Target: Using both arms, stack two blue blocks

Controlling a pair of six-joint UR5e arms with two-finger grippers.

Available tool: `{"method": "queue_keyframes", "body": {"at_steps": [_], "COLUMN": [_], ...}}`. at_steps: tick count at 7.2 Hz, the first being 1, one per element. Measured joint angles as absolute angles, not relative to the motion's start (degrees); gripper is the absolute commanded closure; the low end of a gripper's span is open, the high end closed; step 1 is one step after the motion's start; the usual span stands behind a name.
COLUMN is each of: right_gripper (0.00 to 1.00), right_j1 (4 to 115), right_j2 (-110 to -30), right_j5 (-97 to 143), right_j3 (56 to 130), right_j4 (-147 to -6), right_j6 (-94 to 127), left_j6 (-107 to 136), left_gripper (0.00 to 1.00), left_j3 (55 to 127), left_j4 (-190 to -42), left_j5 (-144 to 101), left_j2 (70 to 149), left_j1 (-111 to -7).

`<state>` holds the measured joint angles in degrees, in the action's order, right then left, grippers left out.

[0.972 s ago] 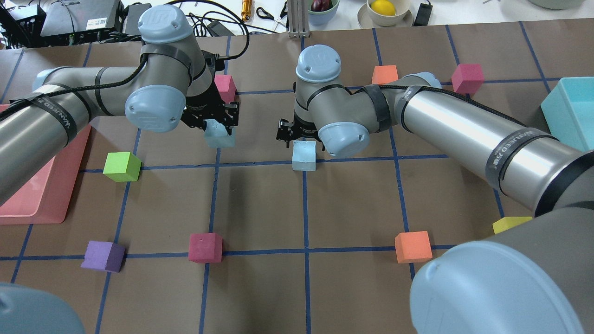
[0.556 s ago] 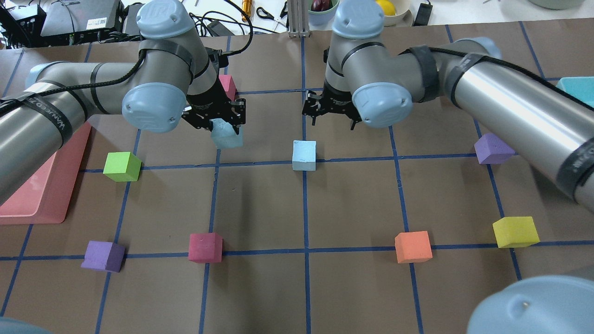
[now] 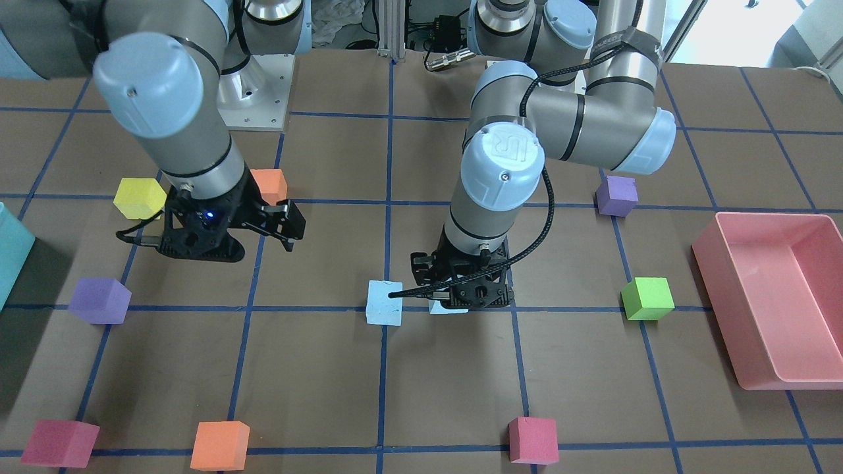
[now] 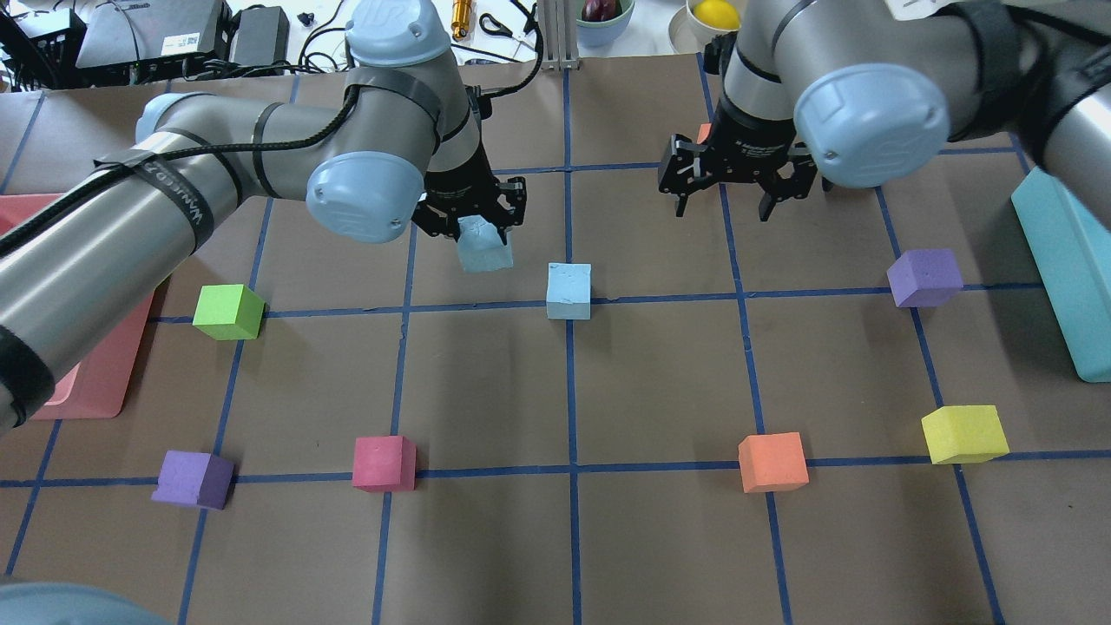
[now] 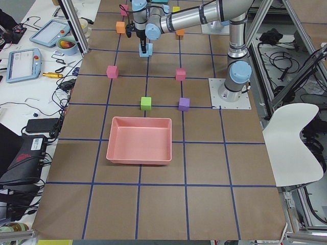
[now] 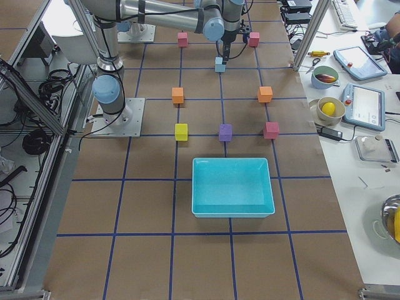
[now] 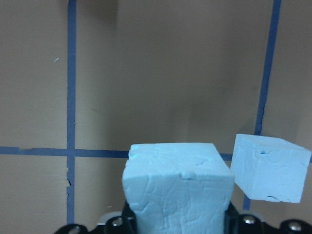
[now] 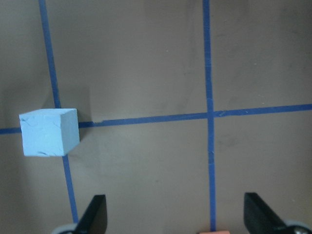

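Observation:
My left gripper is holding a blue block and will let go of it on top of the blue block (image 3: 384, 291) (image 7: 280, 174) resting at the tape crossing.
One pale blue block (image 4: 568, 291) sits on the table at a blue tape crossing; it also shows in the front view (image 3: 384, 302) and both wrist views (image 7: 269, 168) (image 8: 48, 131). My left gripper (image 4: 473, 227) is shut on the second blue block (image 4: 484, 248) (image 7: 178, 187) and holds it above the table, just left of and a little behind the resting block. The held block is mostly hidden in the front view (image 3: 440, 307). My right gripper (image 4: 738, 195) is open and empty, raised to the right of and behind the resting block; its fingers (image 8: 95, 214) stand wide apart.
A green cube (image 4: 227, 311), a magenta cube (image 4: 383, 463) and a purple cube (image 4: 193, 478) lie on the left. An orange cube (image 4: 772, 462), a yellow cube (image 4: 963, 433) and a purple cube (image 4: 924, 277) lie on the right. A pink tray (image 3: 774, 296) stands at the left edge, a teal bin (image 4: 1068, 260) at the right.
My right gripper has left the resting blue block and moved up, back and to the right. My left gripper has carried its blue block rightward, closer to the resting one.

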<state>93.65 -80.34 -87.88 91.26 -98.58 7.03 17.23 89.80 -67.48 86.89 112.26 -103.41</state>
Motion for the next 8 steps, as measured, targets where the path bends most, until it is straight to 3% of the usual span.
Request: {"method": "queue_keyframes", "body": {"at_steps": [6, 8], "right_gripper": [0.0, 0.0], "right_j1": [89.56, 89.39], "right_j2": [-87.1, -87.74], "right_j5": [-88.98, -89.28], "right_j3": [91.12, 91.24], "right_j4": [-92.88, -92.76], "right_j6": [1.18, 0.99], "left_j6": [23.78, 24.4], "left_gripper": [1.0, 0.27], "left_j3": [87.95, 88.18], "left_j4": [-64.05, -63.92], "left_j5": [86.83, 86.76], "left_j2": [118.02, 118.56], "left_j1": [-110.49, -110.81]}}
